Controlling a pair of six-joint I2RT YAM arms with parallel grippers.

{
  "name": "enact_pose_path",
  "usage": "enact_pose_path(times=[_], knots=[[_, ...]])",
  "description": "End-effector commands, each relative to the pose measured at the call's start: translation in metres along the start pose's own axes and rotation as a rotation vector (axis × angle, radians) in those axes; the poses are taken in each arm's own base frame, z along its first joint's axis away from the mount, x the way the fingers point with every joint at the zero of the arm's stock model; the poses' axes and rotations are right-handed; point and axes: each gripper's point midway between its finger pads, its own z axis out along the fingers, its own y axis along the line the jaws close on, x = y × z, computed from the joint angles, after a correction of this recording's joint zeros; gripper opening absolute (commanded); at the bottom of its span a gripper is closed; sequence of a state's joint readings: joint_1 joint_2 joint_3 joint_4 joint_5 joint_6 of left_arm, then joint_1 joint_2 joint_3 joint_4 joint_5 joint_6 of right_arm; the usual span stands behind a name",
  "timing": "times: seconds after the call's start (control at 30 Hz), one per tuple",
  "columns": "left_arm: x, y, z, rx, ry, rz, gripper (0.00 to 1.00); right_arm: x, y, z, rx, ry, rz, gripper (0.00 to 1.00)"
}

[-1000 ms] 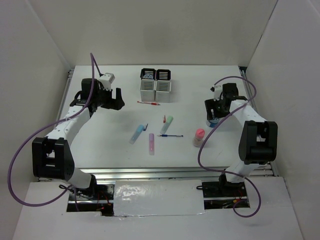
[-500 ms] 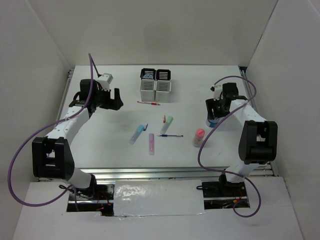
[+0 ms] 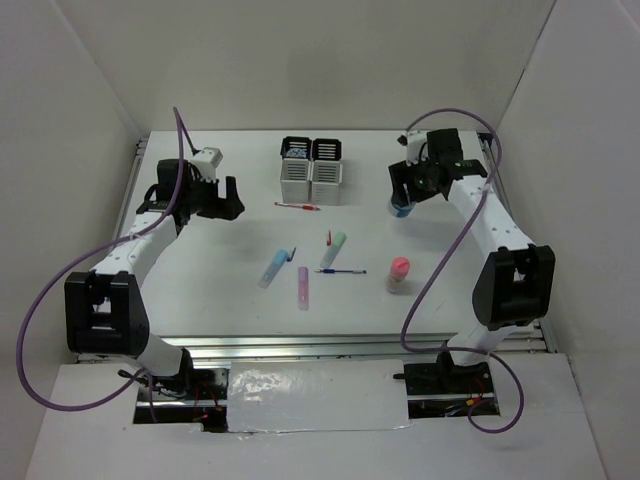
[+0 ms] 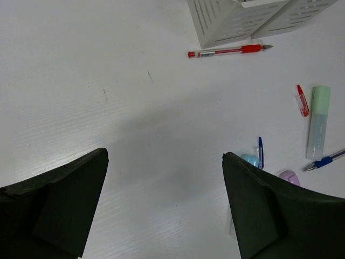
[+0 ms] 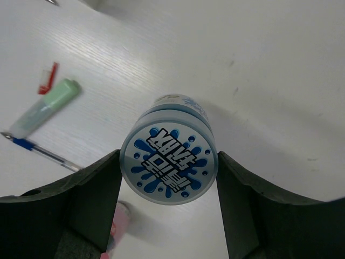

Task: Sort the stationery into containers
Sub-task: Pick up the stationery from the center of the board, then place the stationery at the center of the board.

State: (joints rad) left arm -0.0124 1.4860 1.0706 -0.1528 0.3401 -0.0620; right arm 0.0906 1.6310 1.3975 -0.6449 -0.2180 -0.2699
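The robot's right gripper will release the blue round tub on the table (image 3: 243, 233) between its left gripper and the blue stick.
My right gripper (image 3: 402, 203) is shut on a blue round tub (image 5: 168, 156) and holds it above the table, right of the containers (image 3: 313, 170), a 2x2 block of slotted cups. Something blue shows in the back-left black cup (image 3: 297, 152). My left gripper (image 3: 226, 199) is open and empty, left of the cups. A red pen (image 3: 297, 205) lies in front of the cups. The blue stick (image 3: 272, 268), purple stick (image 3: 302, 287), green stick (image 3: 333, 250), blue pen (image 3: 340, 271) and pink-capped tube (image 3: 398, 274) lie mid-table.
A loose red cap (image 3: 328, 238) and a blue cap (image 3: 292, 254) lie by the sticks. White walls close in the table on three sides. The left wrist view shows the red pen (image 4: 229, 51) and the white cups (image 4: 242, 21) ahead.
My right gripper has risen with the blue tub and moved back and left, from the table's right side towards the cups. My left gripper has drifted slightly left.
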Motion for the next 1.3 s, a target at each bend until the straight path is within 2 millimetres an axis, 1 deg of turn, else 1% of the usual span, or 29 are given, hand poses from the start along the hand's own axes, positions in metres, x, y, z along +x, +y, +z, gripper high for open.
enact_pose_path(times=[0.0, 0.03, 0.07, 0.1, 0.13, 0.17, 0.2, 0.27, 0.3, 0.33, 0.37, 0.4, 0.43, 0.47, 0.5, 0.53, 0.57, 0.6, 0.63, 0.67, 0.73, 0.77, 0.87, 1.0, 1.1, 1.17, 1.2, 1.23, 1.27], knots=[[-0.001, -0.001, 0.005, 0.025, -0.021, -0.023, 0.99, -0.065, 0.028, -0.026, -0.053, -0.153, -0.050, 0.35], [-0.001, -0.002, 0.005, 0.031, -0.020, -0.025, 0.99, -0.074, 0.034, -0.028, -0.064, -0.172, -0.062, 0.35], [-0.001, -0.001, 0.006, 0.031, -0.020, -0.026, 0.99, -0.093, 0.045, -0.033, -0.080, -0.213, -0.086, 0.35], [0.000, -0.002, 0.006, 0.034, -0.017, -0.028, 0.99, -0.099, 0.052, -0.029, -0.095, -0.217, -0.096, 0.35], [0.000, -0.003, 0.007, 0.039, -0.018, -0.026, 0.99, -0.108, 0.058, -0.031, -0.109, -0.236, -0.107, 0.34], [-0.001, 0.008, 0.004, 0.017, -0.027, -0.040, 0.99, -0.125, 0.066, -0.038, -0.133, -0.276, -0.121, 0.34], [-0.001, 0.009, 0.003, 0.015, -0.029, -0.041, 0.99, -0.130, 0.081, -0.032, -0.166, -0.276, -0.140, 0.34], [0.000, 0.012, 0.002, 0.013, -0.034, -0.050, 0.99, -0.151, 0.096, -0.039, -0.185, -0.324, -0.174, 0.34], [0.002, 0.015, 0.001, 0.009, -0.035, -0.061, 0.99, -0.156, 0.114, -0.033, -0.203, -0.329, -0.213, 0.34], [0.002, 0.016, 0.001, 0.011, -0.039, -0.066, 0.99, -0.162, 0.121, -0.032, -0.206, -0.342, -0.234, 0.34], [0.003, 0.016, 0.001, 0.017, -0.037, -0.072, 0.99, -0.179, 0.128, -0.040, -0.203, -0.385, -0.253, 0.33], [0.004, 0.018, 0.001, 0.015, -0.038, -0.078, 0.99, -0.181, 0.140, -0.027, -0.218, -0.376, -0.272, 0.33], [0.007, 0.020, 0.000, 0.017, -0.032, -0.093, 0.99, -0.198, 0.146, -0.035, -0.215, -0.420, -0.283, 0.33], [0.007, 0.021, 0.000, 0.017, -0.033, -0.096, 0.99, -0.205, 0.150, -0.031, -0.215, -0.432, -0.291, 0.33], [0.008, 0.022, -0.001, 0.014, -0.035, -0.101, 0.99, -0.209, 0.152, -0.016, -0.200, -0.429, -0.291, 0.33], [0.007, 0.023, -0.002, 0.018, -0.042, -0.103, 0.99, -0.224, 0.158, -0.021, -0.195, -0.476, -0.302, 0.33], [0.007, 0.024, -0.002, 0.020, -0.041, -0.104, 0.99, -0.225, 0.159, -0.006, -0.191, -0.466, -0.300, 0.32], [0.007, 0.026, -0.003, 0.015, -0.043, -0.104, 0.99, -0.230, 0.161, -0.001, -0.185, -0.473, -0.301, 0.33], [0.007, 0.026, -0.003, 0.017, -0.044, -0.102, 0.99, -0.239, 0.164, -0.004, -0.187, -0.499, -0.303, 0.33], [0.006, 0.026, -0.004, 0.016, -0.047, -0.099, 0.99, -0.240, 0.166, 0.008, -0.188, -0.499, -0.305, 0.33], [0.006, 0.027, -0.004, 0.012, -0.049, -0.097, 0.99, -0.247, 0.173, 0.013, -0.197, -0.519, -0.310, 0.33], [0.005, 0.028, -0.004, 0.011, -0.052, -0.096, 0.99, -0.248, 0.175, 0.023, -0.199, -0.521, -0.314, 0.33], [0.006, 0.031, -0.004, 0.007, -0.054, -0.106, 0.99, -0.258, 0.180, 0.032, -0.204, -0.551, -0.315, 0.33], [0.008, 0.033, -0.003, 0.003, -0.060, -0.114, 0.99, -0.265, 0.191, 0.031, -0.223, -0.584, -0.335, 0.33], [0.009, 0.036, -0.005, -0.008, -0.068, -0.127, 0.99, -0.263, 0.215, 0.022, -0.286, -0.597, -0.366, 0.32], [0.012, 0.038, -0.008, -0.012, -0.072, -0.157, 0.99, -0.259, 0.237, 0.019, -0.324, -0.598, -0.394, 0.32], [0.001, 0.046, -0.013, -0.024, -0.118, -0.157, 0.99, -0.257, 0.246, 0.018, -0.340, -0.596, -0.405, 0.32], [0.003, 0.051, -0.019, -0.026, -0.131, -0.188, 0.99, -0.253, 0.262, 0.015, -0.366, -0.594, -0.420, 0.32], [0.001, 0.055, -0.022, -0.027, -0.147, -0.196, 0.99, -0.249, 0.271, 0.015, -0.383, -0.590, -0.428, 0.32]])
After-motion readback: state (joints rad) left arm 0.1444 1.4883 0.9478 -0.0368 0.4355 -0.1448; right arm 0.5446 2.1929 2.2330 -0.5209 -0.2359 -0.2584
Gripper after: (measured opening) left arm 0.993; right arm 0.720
